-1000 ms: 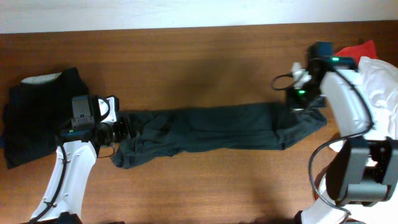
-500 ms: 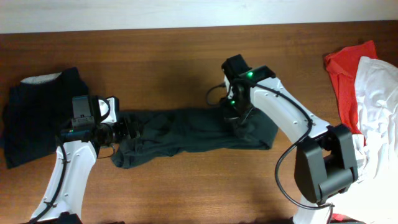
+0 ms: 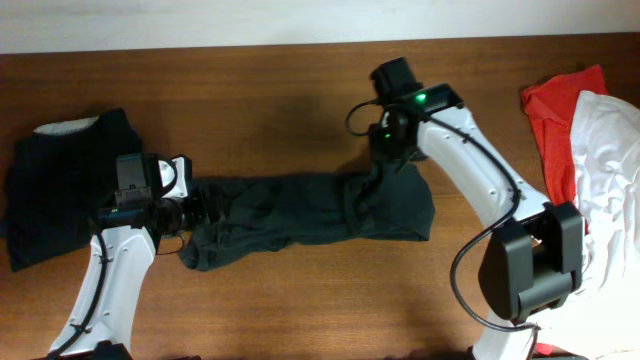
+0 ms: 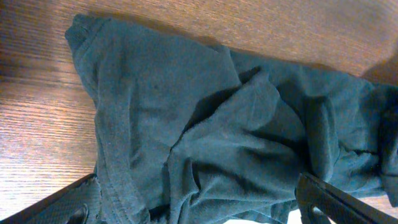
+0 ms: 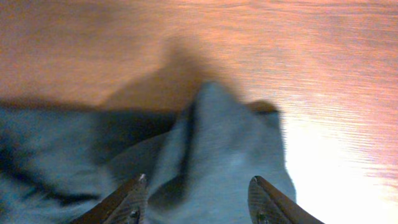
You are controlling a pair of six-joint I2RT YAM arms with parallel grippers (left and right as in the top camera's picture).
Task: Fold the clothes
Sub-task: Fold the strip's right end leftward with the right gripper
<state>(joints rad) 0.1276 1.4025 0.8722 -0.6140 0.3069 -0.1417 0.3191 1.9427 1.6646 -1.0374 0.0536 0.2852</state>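
The dark garment's end (image 3: 208, 224) (image 4: 193, 199) nearest the black garment with the pale collar should be grabbed next by my left gripper, because that end gets folded across.
A dark garment (image 3: 300, 208) lies in a long bunched band across the middle of the wooden table, its right end folded back on itself (image 3: 400, 205). My left gripper (image 3: 205, 210) sits at the band's left end. In the left wrist view its jaws (image 4: 196, 208) are spread wide with rumpled cloth (image 4: 205, 124) between them. My right gripper (image 3: 388, 150) hovers over the upper corner of the folded right end. In the right wrist view its jaws (image 5: 196, 193) are apart over a ridge of cloth (image 5: 217, 143).
A black garment with a pale collar (image 3: 60, 195) lies at the table's left edge. A red shirt (image 3: 555, 105) and a white shirt (image 3: 610, 170) are piled at the right edge. The wall edge runs along the back.
My right gripper carried the garment's right end leftward, folding it over the middle, then moved up toward the back. The band is now shorter. The left arm has not moved.
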